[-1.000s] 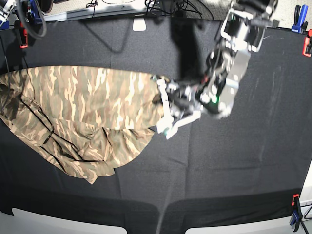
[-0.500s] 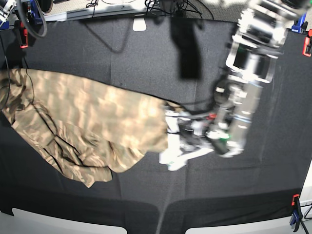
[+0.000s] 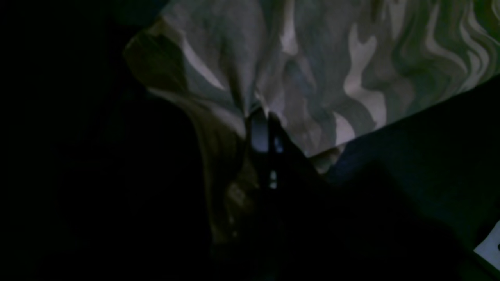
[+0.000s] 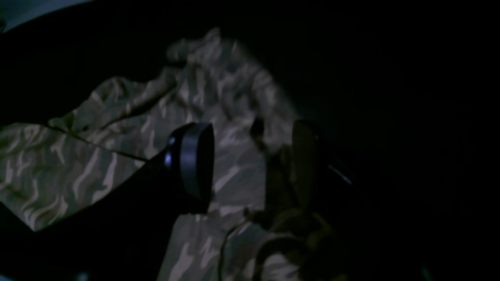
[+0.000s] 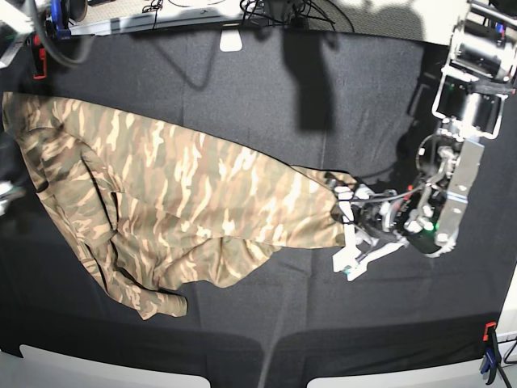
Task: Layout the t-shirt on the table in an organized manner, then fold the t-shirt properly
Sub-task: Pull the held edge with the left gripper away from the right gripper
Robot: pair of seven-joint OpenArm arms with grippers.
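Next, my left gripper lets go of the camouflage t-shirt's pinched tip on the bare black table (image 5: 458,168) under that gripper's own arm.
The camouflage t-shirt (image 5: 186,186) lies stretched across the left and middle of the black table (image 5: 242,89), with a bunched sleeve or fold at its near edge. My left gripper (image 5: 343,206) is at the shirt's right tip, shut on a pinch of the fabric; in the left wrist view the closed gripper (image 3: 261,117) bites the cloth's (image 3: 332,66) edge. The right arm is partly in the base view, blurred at its left edge. In the right wrist view the right gripper (image 4: 250,164) stands open over the t-shirt (image 4: 97,164), jaws wide apart, a dark fold lying against one finger.
Red clamps (image 5: 36,56) (image 5: 509,77) and a blue clamp (image 5: 493,36) hold the cloth at the far corners, another clamp (image 5: 489,347) at the near right. Cables and a white tag (image 5: 231,40) lie along the far edge. Black cloth is bare right of the shirt.
My left gripper has dragged the shirt's corner to the right and nearer the front. The shirt has stretched out longer and flatter, its left end shifting toward the far left corner.
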